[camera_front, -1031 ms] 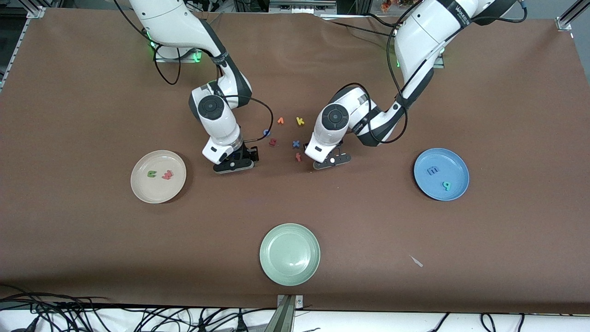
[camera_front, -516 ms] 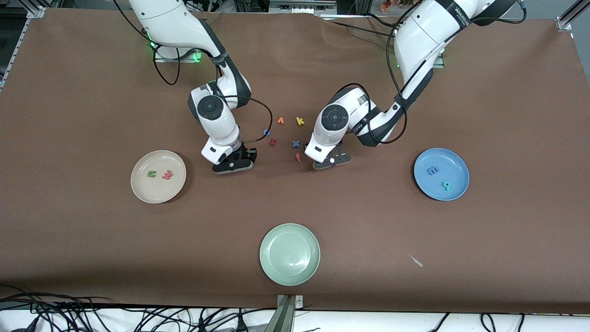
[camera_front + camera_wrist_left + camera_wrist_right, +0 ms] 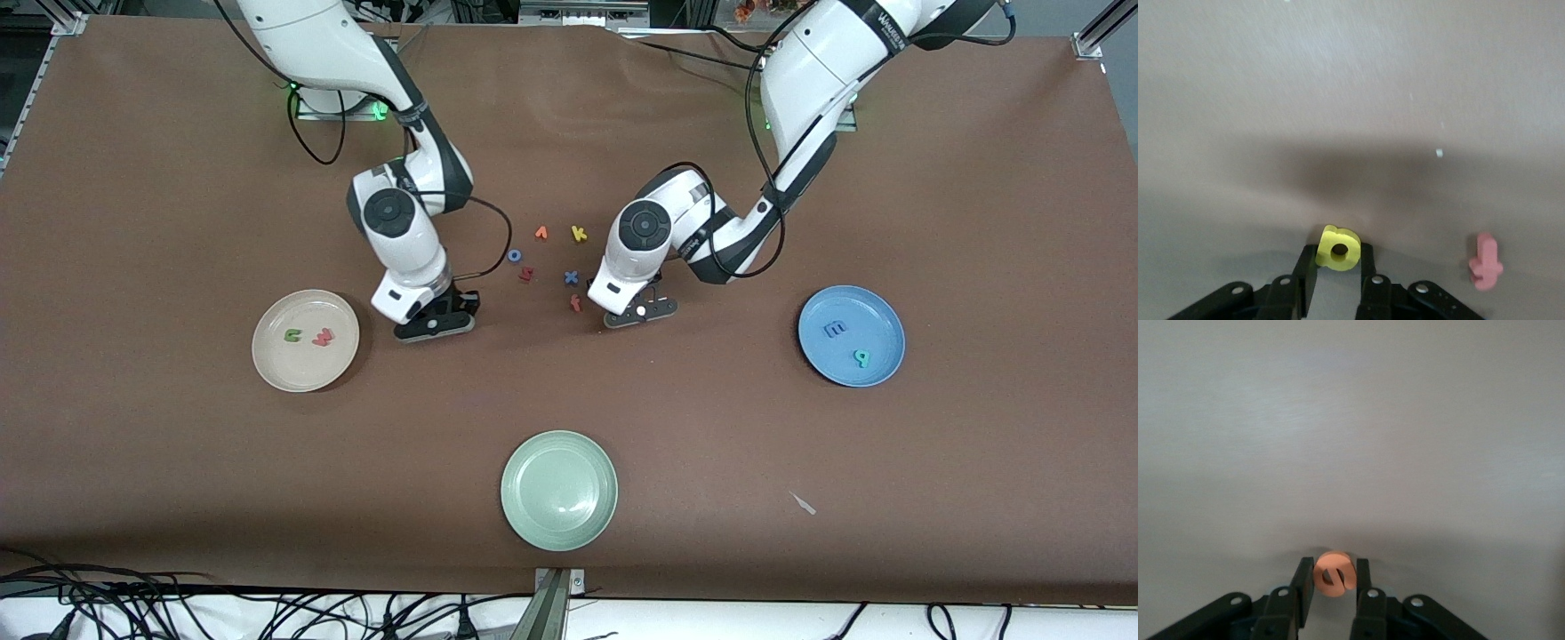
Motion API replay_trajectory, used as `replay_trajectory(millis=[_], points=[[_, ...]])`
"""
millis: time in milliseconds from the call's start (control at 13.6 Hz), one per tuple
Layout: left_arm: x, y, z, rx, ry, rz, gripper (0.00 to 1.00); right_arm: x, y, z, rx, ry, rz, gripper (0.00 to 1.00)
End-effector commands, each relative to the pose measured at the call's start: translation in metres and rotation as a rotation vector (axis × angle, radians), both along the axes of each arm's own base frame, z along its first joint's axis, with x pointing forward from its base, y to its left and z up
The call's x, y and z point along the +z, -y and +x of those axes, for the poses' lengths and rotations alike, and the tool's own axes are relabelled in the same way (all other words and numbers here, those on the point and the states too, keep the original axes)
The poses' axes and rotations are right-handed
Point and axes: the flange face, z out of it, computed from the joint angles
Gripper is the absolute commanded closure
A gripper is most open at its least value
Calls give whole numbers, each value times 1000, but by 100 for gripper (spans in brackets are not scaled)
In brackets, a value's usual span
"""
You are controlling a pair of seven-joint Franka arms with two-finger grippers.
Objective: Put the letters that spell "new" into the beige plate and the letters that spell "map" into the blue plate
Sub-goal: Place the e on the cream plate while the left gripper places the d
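My left gripper is going to let go of the yellow a in the blue plate (image 3: 877, 341), next to the teal p.
My left gripper (image 3: 638, 311) (image 3: 1337, 259) is low over the table beside the orange-red f (image 3: 575, 302) (image 3: 1485, 261), shut on the yellow a (image 3: 1338, 249). Over the bare cloth between the loose letters and the beige plate (image 3: 302, 372), my right gripper (image 3: 433, 322) (image 3: 1333, 581) is shut on the orange e (image 3: 1333, 573). The green n (image 3: 291, 336) and pinkish-red w (image 3: 323, 336) lie in the beige plate. In the blue plate (image 3: 878, 313), toward the left arm's end, lie the blue m (image 3: 835, 329) and teal p (image 3: 861, 357).
Loose letters lie between the two hands: a blue o (image 3: 514, 255), an orange letter (image 3: 540, 233), a yellow k (image 3: 579, 234), a dark red letter (image 3: 525, 274) and a blue x (image 3: 571, 277). A pale green plate (image 3: 558, 524) sits nearest the front camera.
My right gripper has closed on the orange e and moved with it toward the beige plate. My left gripper has closed on the yellow a and stayed in place.
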Motion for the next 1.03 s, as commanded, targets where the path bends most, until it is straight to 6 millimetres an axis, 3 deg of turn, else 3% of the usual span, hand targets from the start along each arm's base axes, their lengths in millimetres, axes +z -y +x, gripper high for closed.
replay_trajectory(millis=[0, 221, 442, 663, 810, 958], points=[[18, -22, 30, -14, -17, 59, 82, 37, 48, 15, 84, -38, -49, 79], [51, -66, 64, -90, -139, 75, 82, 52, 111, 27, 135, -99, -102, 78], [74, -149, 96, -220, -256, 73, 82, 50, 159, 29, 161, -125, -128, 78], [72, -250, 117, -380, -353, 59, 82, 48, 164, 28, 139, -131, -113, 69], [71, -310, 126, -466, -382, 51, 82, 47, 168, 28, 126, -133, -108, 39], [65, -354, 129, -555, -400, 38, 82, 49, 167, 30, 111, -131, -96, 33]])
